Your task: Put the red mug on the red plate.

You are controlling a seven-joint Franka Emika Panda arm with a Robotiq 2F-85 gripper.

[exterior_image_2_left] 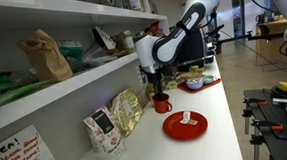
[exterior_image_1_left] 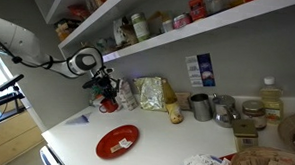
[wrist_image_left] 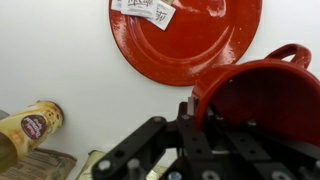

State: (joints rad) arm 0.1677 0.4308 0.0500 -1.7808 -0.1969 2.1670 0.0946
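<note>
Next, I release the red mug on the red plate's bare part [exterior_image_1_left: 110, 136] [wrist_image_left: 220, 28] next to the pale paper scrap.
The red mug [exterior_image_1_left: 108, 105] [exterior_image_2_left: 162, 105] is held up in the air above the white counter. In the wrist view it [wrist_image_left: 262, 98] fills the right side, its handle at the upper right. My gripper [exterior_image_1_left: 105, 91] [exterior_image_2_left: 158, 88] [wrist_image_left: 205, 112] comes down onto the mug's rim, with one finger outside the wall and the other inside, and it is closed on the wall. The red plate [exterior_image_1_left: 118, 141] [exterior_image_2_left: 185, 125] [wrist_image_left: 185, 40] lies flat on the counter a short way in front of the mug, with a few small paper packets [wrist_image_left: 150, 10] on it.
Snack bags [exterior_image_1_left: 152, 93] [exterior_image_2_left: 126, 114] and grey metal cups [exterior_image_1_left: 201, 105] stand along the wall beside the mug. A yellow bottle [wrist_image_left: 30, 125] stands near the gripper. A loaded shelf [exterior_image_1_left: 170, 28] hangs overhead. Bags and jars [exterior_image_1_left: 248, 125] crowd one end of the counter.
</note>
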